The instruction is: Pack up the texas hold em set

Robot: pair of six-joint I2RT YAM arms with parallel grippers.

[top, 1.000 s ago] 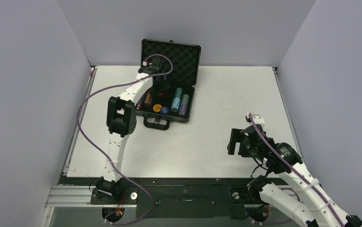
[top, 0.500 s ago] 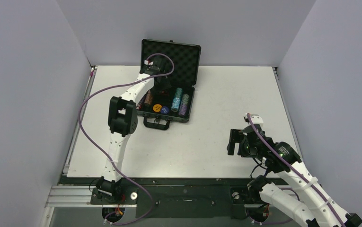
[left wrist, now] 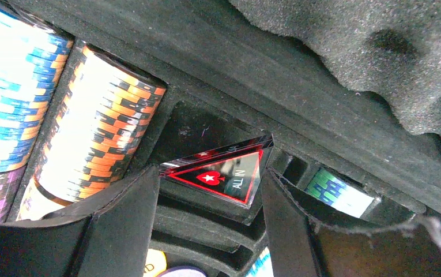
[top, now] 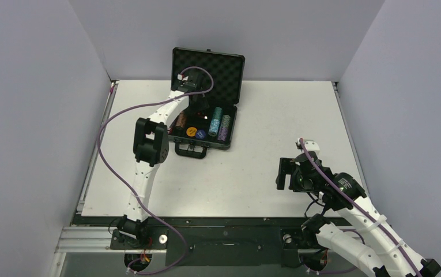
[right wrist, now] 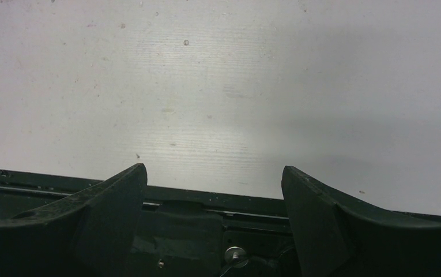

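Next, my left gripper places the ALL IN triangle in the slot (top: 200,116) (left wrist: 218,173) behind the yellow and blue discs.
The black foam-lined briefcase (top: 223,69) stands open at the back of the table, lid upright. In its tray lie a teal chip stack (top: 215,121), a purple stack (top: 225,128), a brown stack (top: 180,120), a yellow disc (top: 191,131) and a blue disc (top: 200,134). My left gripper (top: 200,112) reaches into the tray. In the left wrist view its fingers (left wrist: 211,176) stand apart on either side of the black-red "ALL IN" triangle (left wrist: 221,173), which they hold tilted above its foam slot beside the brown-orange stack (left wrist: 100,121). My right gripper (top: 284,173) is open and empty. No dice are visible.
The briefcase handle (top: 190,151) points toward me. My right gripper (right wrist: 214,173) hovers over bare white table near the black front rail (right wrist: 206,199). Grey walls enclose the table on three sides.
My left gripper has moved a little deeper into the tray. The right arm has barely moved.
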